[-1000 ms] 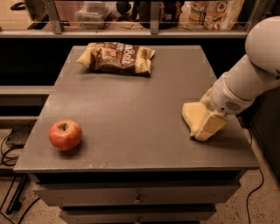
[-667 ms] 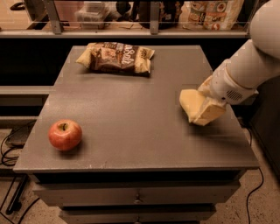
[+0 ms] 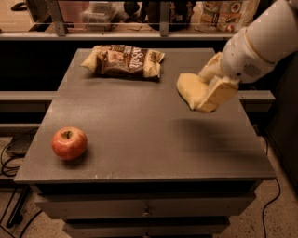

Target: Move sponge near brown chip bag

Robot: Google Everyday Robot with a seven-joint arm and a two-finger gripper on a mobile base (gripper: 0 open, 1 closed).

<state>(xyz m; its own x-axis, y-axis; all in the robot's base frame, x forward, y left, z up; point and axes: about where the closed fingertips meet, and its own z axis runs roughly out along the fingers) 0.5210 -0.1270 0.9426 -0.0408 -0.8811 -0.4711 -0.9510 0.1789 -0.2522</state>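
Observation:
Next, I set the sponge against the end of the brown chip bag (image 3: 149, 69) nearest my gripper.
The brown chip bag (image 3: 123, 61) lies at the back of the grey table (image 3: 139, 130), a little left of centre. My gripper (image 3: 209, 90) comes in from the right on a white arm and is shut on the pale yellow sponge (image 3: 190, 89). It holds the sponge lifted above the table's right half, to the right of the bag and a little nearer the front. The sponge sticks out to the left of the fingers (image 3: 219, 94).
A red apple (image 3: 69, 143) sits near the table's front left corner. A shelf with jars and packages (image 3: 223, 14) runs behind the table. Drawers sit under the tabletop, and cables lie on the floor at the left.
My gripper has lifted the sponge off the table's right side and carried it up and toward the back left, closer to the chip bag. The apple and bag have not moved.

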